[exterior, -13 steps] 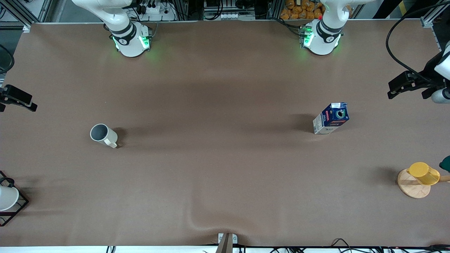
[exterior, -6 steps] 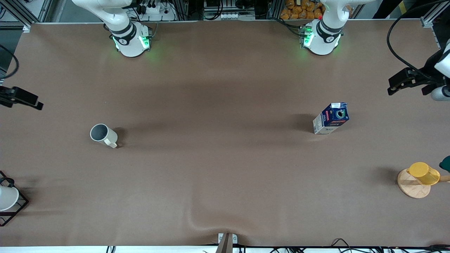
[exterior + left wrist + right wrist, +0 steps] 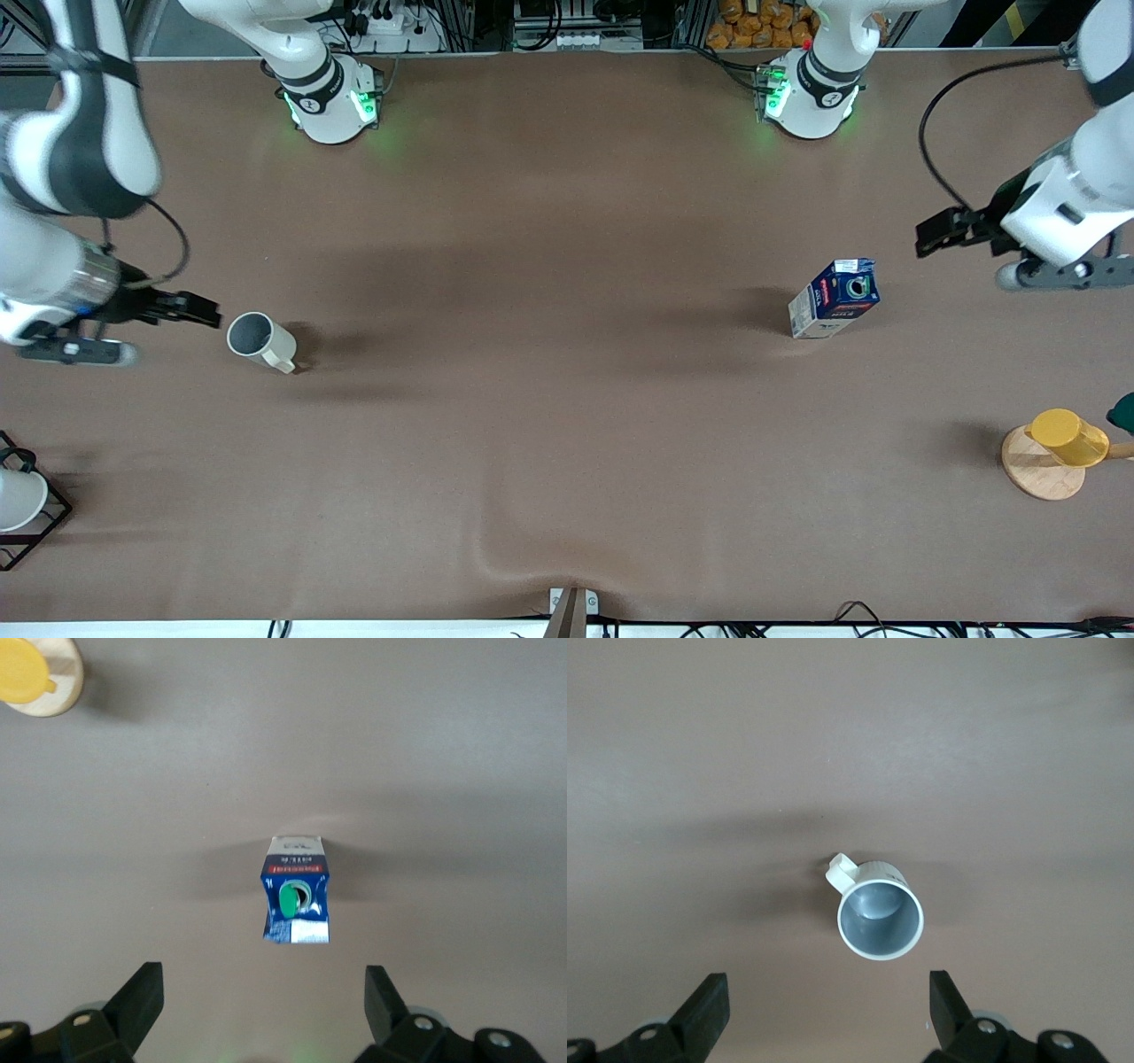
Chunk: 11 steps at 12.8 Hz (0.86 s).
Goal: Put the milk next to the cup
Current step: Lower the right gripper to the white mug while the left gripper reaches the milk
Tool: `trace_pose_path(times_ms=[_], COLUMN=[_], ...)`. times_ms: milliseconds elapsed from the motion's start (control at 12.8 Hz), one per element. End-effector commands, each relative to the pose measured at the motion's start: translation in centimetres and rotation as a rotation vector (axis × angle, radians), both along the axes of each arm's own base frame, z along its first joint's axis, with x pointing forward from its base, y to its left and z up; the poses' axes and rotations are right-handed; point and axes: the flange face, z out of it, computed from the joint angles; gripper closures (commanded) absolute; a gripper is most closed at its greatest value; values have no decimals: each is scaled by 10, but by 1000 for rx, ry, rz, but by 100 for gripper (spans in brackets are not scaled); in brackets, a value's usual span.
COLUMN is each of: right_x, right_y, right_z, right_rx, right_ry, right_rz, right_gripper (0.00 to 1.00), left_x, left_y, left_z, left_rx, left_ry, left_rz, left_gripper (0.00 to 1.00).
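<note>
My right gripper is to go next to the white cup's rim (image 3: 271, 334) (image 3: 841, 920), beside the cup's handle, and close there.
The milk (image 3: 835, 297), a dark-blue carton with a red band and green cap, stands toward the left arm's end of the table. In the left wrist view the milk (image 3: 297, 895) lies ahead of my open left gripper (image 3: 263, 983). From the front, that left gripper (image 3: 939, 232) hangs over the table beside the carton, apart from it. The cup (image 3: 260, 341), a white mug with a grey inside, stands toward the right arm's end. My right gripper (image 3: 190, 308) hovers open just beside it, not touching. The cup (image 3: 879, 914) shows ahead of the right gripper (image 3: 828, 988).
A yellow cup (image 3: 1067, 439) on a wooden disc (image 3: 1036, 478) stands near the front corner at the left arm's end. A white cup (image 3: 16, 498) in a black wire rack (image 3: 49, 523) is at the right arm's end. The brown cloth has a wrinkle (image 3: 496, 554) near the front edge.
Both arms have swung in over the table: the left gripper toward the milk, the right gripper toward the cup. Both stay open. Milk and cup have not moved.
</note>
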Motion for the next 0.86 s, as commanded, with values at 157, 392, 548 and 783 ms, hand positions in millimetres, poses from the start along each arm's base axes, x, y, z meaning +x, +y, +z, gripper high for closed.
trace_pose_path(times_ms=[157, 392, 548, 783], right_x=[-34, -42, -46, -50], right_y=[20, 24, 22, 21], right_z=[-89, -141, -172, -188], right_rx=[-52, -55, -58, -58], right_ry=[-59, 1, -4, 25], right_rz=[129, 234, 242, 243], right_gripper=[0, 0, 6, 69], left_x=[-10, -12, -17, -22], left_y=[0, -3, -3, -3], left_z=[-68, -102, -120, -140], left_rx=[-15, -15, -14, -14], left_ry=[-36, -11, 1, -4], left_rz=[21, 16, 17, 16], left_gripper=[0, 0, 0, 0])
